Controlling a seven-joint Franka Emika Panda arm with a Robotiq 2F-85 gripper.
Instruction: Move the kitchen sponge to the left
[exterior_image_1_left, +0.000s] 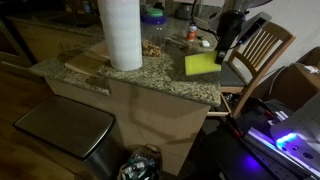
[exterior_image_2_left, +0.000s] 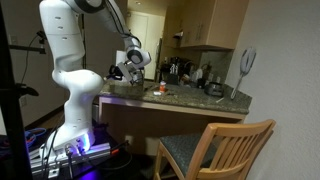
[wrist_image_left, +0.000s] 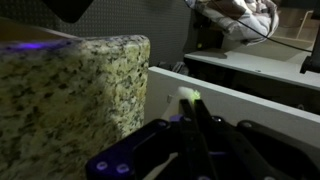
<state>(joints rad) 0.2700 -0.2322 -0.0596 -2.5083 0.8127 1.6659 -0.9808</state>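
My gripper needs to put the kitchen sponge down flat on the granite counter's end (exterior_image_1_left: 198, 74), near the chair.
The kitchen sponge (exterior_image_1_left: 200, 65) is flat and yellow-green. It is near the counter's edge in an exterior view. My gripper (exterior_image_1_left: 227, 45) holds it by its edge, on the chair side. In the wrist view the two dark fingers (wrist_image_left: 190, 108) are nearly closed, with the sponge held between them. A small yellow-green glint shows at their tips, part of the sponge. In an exterior view from farther away the gripper (exterior_image_2_left: 134, 68) hovers over the counter's end near the arm; the sponge is not discernible there.
A tall white paper towel roll (exterior_image_1_left: 121, 35) stands beside a wooden board on the granite counter (exterior_image_1_left: 150, 80). A small red-and-white round object (exterior_image_1_left: 205, 43) and jars sit behind the sponge. A wooden chair (exterior_image_1_left: 262, 55) stands close to the gripper. A trash can (exterior_image_1_left: 62, 128) is below.
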